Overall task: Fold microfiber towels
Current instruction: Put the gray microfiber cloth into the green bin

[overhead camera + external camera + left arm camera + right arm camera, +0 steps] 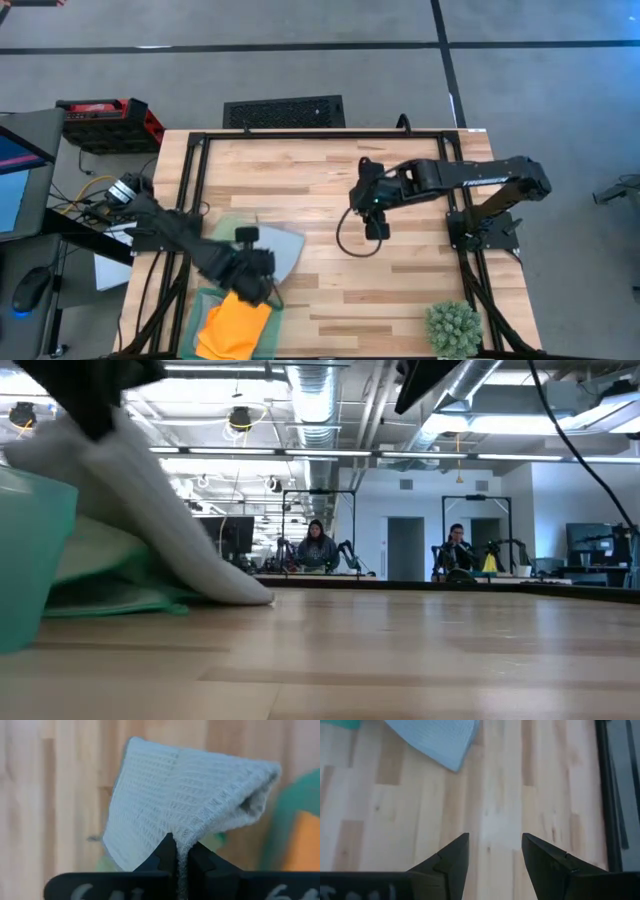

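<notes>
Next, I let go of the pale grey-blue towel with my left gripper on top of the orange towel in the green tray (241,313) (309,845).
A pale grey-blue microfiber towel (283,248) hangs from my left gripper (258,275), which is shut on it above the table's near left part. The towel's lower end (235,594) rests on the wood. Under it a light green towel (115,600) lies flat on the table. A bright orange towel (236,325) lies in the green tray (205,300) at the near left. My right gripper (377,226) hovers open over the middle of the table, with nothing between its fingers (450,860). My left gripper pinches the pale towel's gathered edge (181,840) between its two fingers, coming from above and slanting down. The cloth is doubled over, and a fold gapes at one side (252,802). The towel slopes down from the fingers, and its far end rests on the table.
A small spiky green plant (454,328) stands at the near right corner. Black frame rails (470,240) run along the table's left, right and far sides. Bare wood (330,300) lies between the tray and the plant. Two people sit at desks far behind the table (318,550).
</notes>
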You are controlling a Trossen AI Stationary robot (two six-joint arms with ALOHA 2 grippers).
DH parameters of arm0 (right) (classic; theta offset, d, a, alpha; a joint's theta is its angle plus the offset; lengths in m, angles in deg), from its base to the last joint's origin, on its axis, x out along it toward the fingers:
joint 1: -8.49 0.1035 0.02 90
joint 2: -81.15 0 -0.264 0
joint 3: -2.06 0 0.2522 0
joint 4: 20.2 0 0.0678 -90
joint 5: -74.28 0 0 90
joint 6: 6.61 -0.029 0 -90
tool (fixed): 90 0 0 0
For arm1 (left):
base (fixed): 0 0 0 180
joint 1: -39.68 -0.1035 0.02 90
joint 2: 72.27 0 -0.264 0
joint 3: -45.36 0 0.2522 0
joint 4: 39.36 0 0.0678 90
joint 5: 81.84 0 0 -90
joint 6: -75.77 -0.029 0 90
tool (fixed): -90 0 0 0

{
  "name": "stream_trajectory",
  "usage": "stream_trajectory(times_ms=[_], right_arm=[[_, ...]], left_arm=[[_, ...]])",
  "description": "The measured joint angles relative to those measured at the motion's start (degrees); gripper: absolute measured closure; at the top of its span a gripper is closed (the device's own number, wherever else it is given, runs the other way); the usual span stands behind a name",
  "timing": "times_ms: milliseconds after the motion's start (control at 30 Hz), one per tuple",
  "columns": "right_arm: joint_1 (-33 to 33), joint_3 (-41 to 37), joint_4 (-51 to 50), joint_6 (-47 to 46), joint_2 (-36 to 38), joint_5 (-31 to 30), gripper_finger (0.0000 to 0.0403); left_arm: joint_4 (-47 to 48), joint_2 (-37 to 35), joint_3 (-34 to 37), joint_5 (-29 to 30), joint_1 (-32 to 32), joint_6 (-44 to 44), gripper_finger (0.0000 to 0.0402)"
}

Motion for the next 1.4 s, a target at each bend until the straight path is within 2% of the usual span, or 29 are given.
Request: stream_trajectory(times_ms=[233, 500, 700, 1000, 1400], right_arm=[[4.6, 0.0, 3.1, -0.4, 0.0, 0.0, 0.0198], [5.4, 0.0, 3.5, -2.4, 0.0, 0.0, 0.0198], [5.4, 0.0, 3.5, -2.4, 0.0, 0.0, 0.0198], [5.5, 0.0, 3.4, -2.4, 0.0, 0.0, 0.0198], [5.5, 0.0, 3.4, -3.6, 0.0, 0.2, 0.0198]], left_arm=[[0.3, 0.0, -2.7, -0.4, 9.2, 10.5, 0.0401], [0.1, 0.0, -4.8, -0.8, 16.0, 20.4, 0.0401], [-3.2, 0.3, -4.9, -5.3, 19.5, 25.5, 0.0401], [-13.4, 1.3, -3.2, -11.3, 22.7, 31.9, 0.0401], [-14.8, 11.2, -3.1, -24.8, 23.9, 34.1, 0.0401]])
